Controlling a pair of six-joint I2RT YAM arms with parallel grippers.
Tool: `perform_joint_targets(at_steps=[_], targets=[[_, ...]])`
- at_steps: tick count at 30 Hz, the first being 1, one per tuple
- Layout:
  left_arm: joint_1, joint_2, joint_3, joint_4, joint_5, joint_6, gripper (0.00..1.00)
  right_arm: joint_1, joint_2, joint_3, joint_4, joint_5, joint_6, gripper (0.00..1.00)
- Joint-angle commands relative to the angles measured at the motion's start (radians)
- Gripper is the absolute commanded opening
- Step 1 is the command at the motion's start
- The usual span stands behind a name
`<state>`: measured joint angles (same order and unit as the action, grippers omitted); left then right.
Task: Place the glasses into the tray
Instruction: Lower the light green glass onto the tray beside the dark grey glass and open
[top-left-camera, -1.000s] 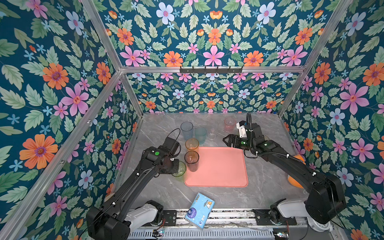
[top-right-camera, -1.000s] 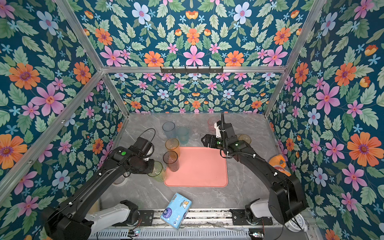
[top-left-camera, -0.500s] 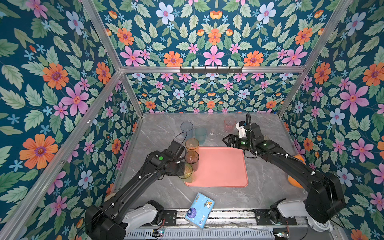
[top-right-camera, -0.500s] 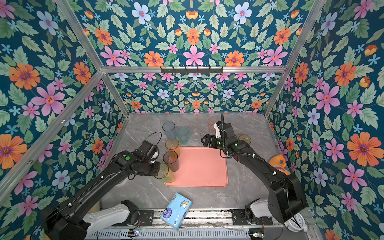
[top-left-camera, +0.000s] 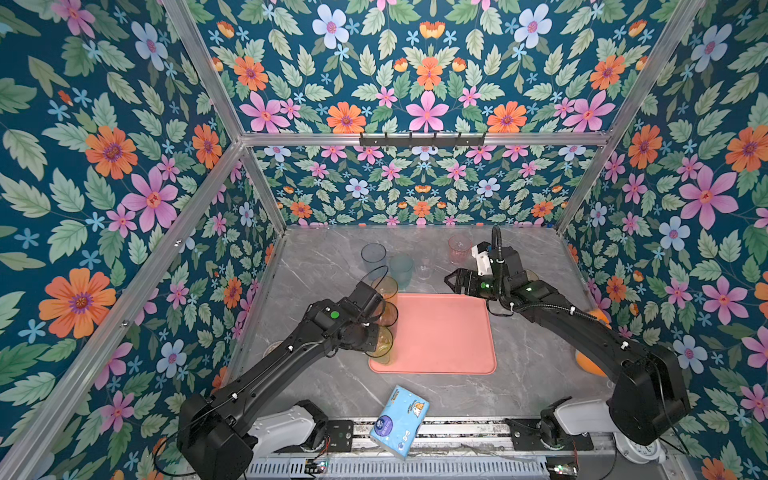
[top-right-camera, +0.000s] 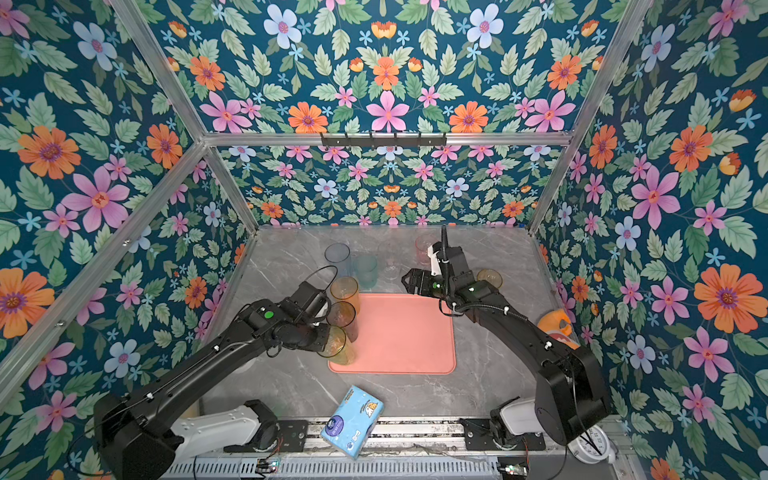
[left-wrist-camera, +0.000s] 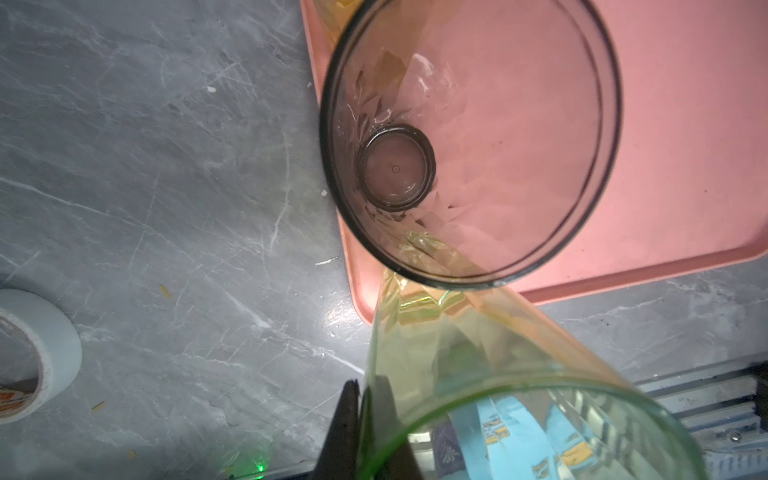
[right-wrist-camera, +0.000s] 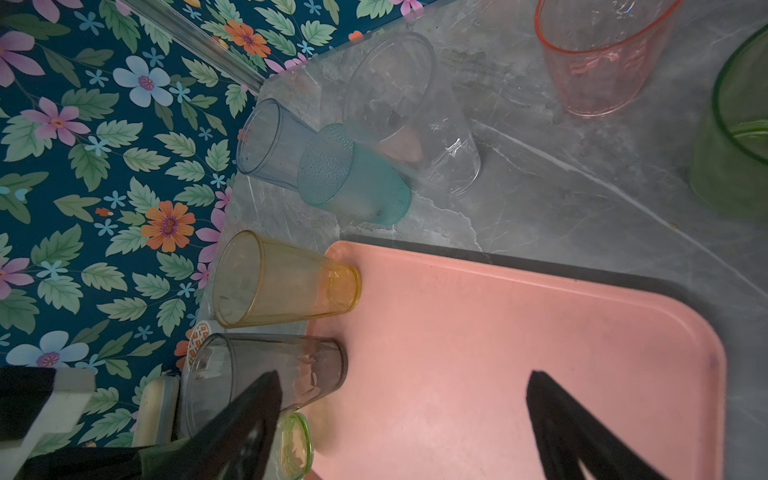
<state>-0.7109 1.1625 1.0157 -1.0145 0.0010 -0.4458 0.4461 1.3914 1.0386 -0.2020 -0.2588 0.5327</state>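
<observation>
The robot's left gripper will set the yellow-green tumbler down in the salmon tray's corner (top-left-camera: 381, 362) (left-wrist-camera: 416, 273) in front of the grey tumbler.
My left gripper (left-wrist-camera: 362, 388) is shut on the rim of a yellow-green tumbler (left-wrist-camera: 478, 357), which tilts over the front left corner of the salmon tray (top-left-camera: 440, 332) (top-right-camera: 407, 332). Its base is beside the grey tumbler (top-left-camera: 388, 313) (left-wrist-camera: 469, 137). The grey one and an amber tumbler (top-left-camera: 384, 289) stand on the tray's left edge. Behind the tray stand blue-grey (top-left-camera: 373, 254), teal (top-left-camera: 401, 268), clear (right-wrist-camera: 411, 116) and pink (top-left-camera: 459, 247) glasses, and a green one (top-right-camera: 489, 278) beside my right arm. My right gripper (top-left-camera: 451, 280) (right-wrist-camera: 403, 378) hangs open and empty over the tray's far right corner.
A blue tissue pack (top-left-camera: 399, 419) lies at the table's front edge. A tape roll (left-wrist-camera: 33, 357) sits on the table left of the tray. An orange object (top-left-camera: 590, 361) lies by the right wall. Flowered walls close in three sides.
My left gripper has carried the yellow-green tumbler rightward from the table beside the tray to the tray's front left corner. The right arm has not moved.
</observation>
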Motion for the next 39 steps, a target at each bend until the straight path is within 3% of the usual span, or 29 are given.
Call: perform_joint_targets(at_steps=[1,28,39], targets=[[-0.014,0.008,-0.003,0.017,-0.027,-0.016,0.0,0.002,0.005,-0.002,0.016,-0.01,0.015,0.93],[-0.051,0.081,-0.011,0.011,-0.076,0.001,0.0,0.002,-0.003,-0.028,0.019,-0.008,0.026,0.93],[-0.056,0.102,0.0,0.005,-0.081,0.007,0.2,0.0,-0.009,-0.035,0.013,0.003,0.023,0.93]])
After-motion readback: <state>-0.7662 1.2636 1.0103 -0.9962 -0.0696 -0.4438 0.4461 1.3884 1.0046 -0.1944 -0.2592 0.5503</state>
